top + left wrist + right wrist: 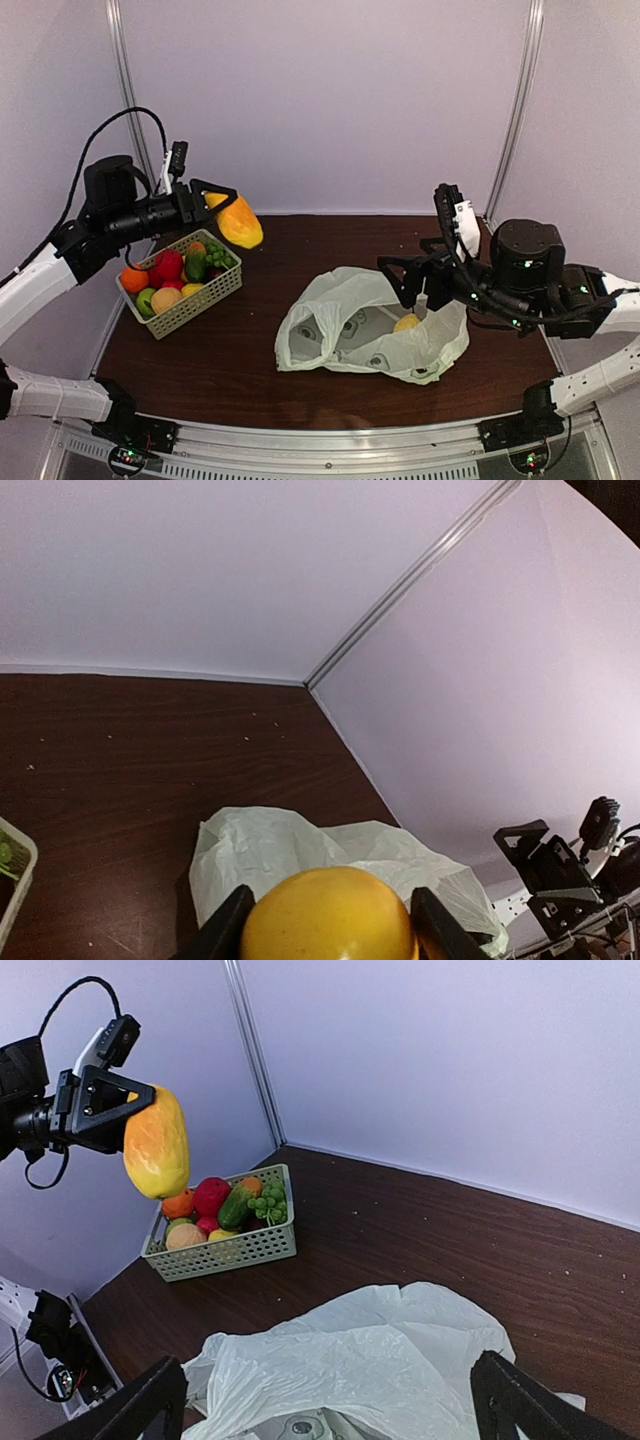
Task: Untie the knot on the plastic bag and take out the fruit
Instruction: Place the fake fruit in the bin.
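Note:
The green fruit is at the basket's near end. My left gripper needs to let go of the long yellow-orange fruit on the green fruit at the basket's near end [141, 298].
The plastic bag [345, 325] lies crumpled in the middle of the table, its mouth open towards the near side. No knot shows. One yellow fruit [406, 323] lies inside it at the right. My left gripper [222, 202] is shut on a long yellow-orange fruit [241, 223] and holds it in the air above the far right corner of the basket [205, 295]. In the left wrist view this fruit [328, 915] fills the gap between the jaws. My right gripper [425, 283] hangs wide open high above the bag's right part [360, 1370], holding nothing.
The pale green slotted basket [230, 1250] at the far left holds orange, red, green and yellow fruit and green grapes [266, 1200]. Pale walls close the table at the back and both sides. Bare brown tabletop [340, 245] lies behind the bag.

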Robot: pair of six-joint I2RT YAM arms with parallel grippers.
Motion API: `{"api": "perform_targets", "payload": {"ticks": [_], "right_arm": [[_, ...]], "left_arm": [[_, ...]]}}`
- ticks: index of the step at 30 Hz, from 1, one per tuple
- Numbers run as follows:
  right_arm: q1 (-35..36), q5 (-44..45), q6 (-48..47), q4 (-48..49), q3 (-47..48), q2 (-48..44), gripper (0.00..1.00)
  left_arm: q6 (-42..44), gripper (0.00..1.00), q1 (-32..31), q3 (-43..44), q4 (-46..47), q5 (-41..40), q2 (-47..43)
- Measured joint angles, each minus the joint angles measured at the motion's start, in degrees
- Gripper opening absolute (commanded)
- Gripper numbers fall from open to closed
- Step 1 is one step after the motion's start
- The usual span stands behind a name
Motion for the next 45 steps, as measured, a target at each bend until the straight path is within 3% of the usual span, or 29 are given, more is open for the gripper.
{"api": "perform_targets", "payload": {"ticks": [10,17,24,45], "right_arm": [[-6.3,5.7,4.6,-13.6,0.0,-2.2,0.99],[-11.6,5.5,6.8,-17.6,-0.4,-3.8,0.99],[-13.8,3.8,7.6,-18.5,-1.5,-4.9,0.99],[-14.3,1.4,8.7,-18.9,-3.1,-5.3,0.99]], "left_arm": [[10.1,0.39,25.3,-1.7,-14.5,4.8,-1.0],[15.5,0.37,37.2,-5.0,-19.3,1.6,1.9],[18.4,0.38,39.1,-5.3,-20.3,-9.7,4.5],[26.2,0.41,43.5,-9.8,-20.9,-23.2,5.8]]}}
